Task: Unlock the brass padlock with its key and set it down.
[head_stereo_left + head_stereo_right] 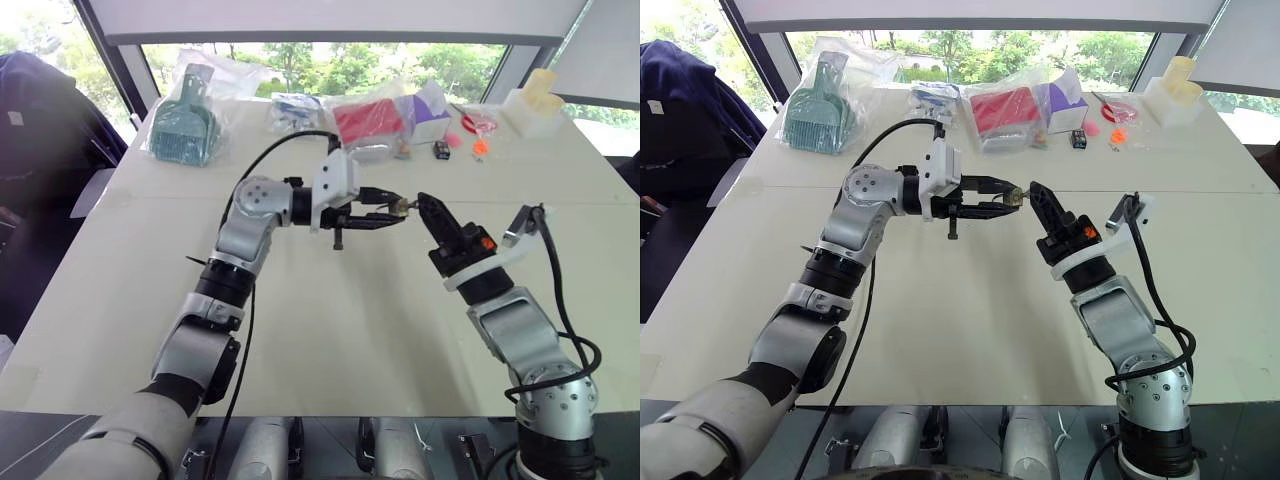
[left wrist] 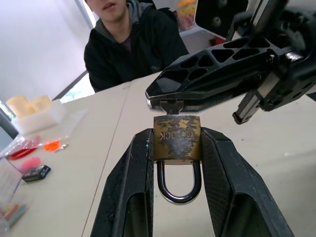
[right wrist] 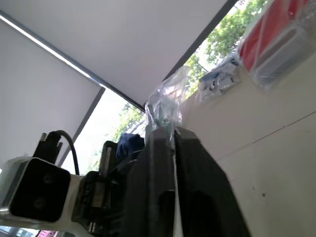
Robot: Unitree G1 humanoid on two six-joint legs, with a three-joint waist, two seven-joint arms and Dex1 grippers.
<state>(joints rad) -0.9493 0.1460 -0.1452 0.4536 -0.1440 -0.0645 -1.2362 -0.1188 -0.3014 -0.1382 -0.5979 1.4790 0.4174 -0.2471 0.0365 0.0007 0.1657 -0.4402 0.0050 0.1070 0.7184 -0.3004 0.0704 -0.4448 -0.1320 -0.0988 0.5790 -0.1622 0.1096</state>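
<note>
The padlock's shackle is inside my left gripper's grasp, so next my right gripper lets go of the key and takes the padlock's body (image 2: 177,138) to free my left gripper.
The brass padlock (image 2: 177,138) is clamped by its sides in my left gripper (image 2: 177,134), silvery shackle (image 2: 178,190) pointing back toward the wrist. From the head, the left gripper (image 1: 393,213) reaches level across the middle of the table, well above its top, with the padlock (image 1: 402,206) at its tip. My right gripper (image 1: 424,206) comes up from the right and meets that tip. Its fingers (image 2: 212,79) are shut on the key (image 2: 171,105), which sits in the keyhole end of the padlock. The right wrist view has the two fingers (image 3: 153,163) pressed together.
Along the table's far edge lie a bagged teal dustpan (image 1: 187,125), a bagged red box (image 1: 368,122), a small black box (image 1: 441,149), orange bits (image 1: 480,147) and a white foam piece (image 1: 535,105). A person in a dark hoodie (image 2: 131,44) sits at the table.
</note>
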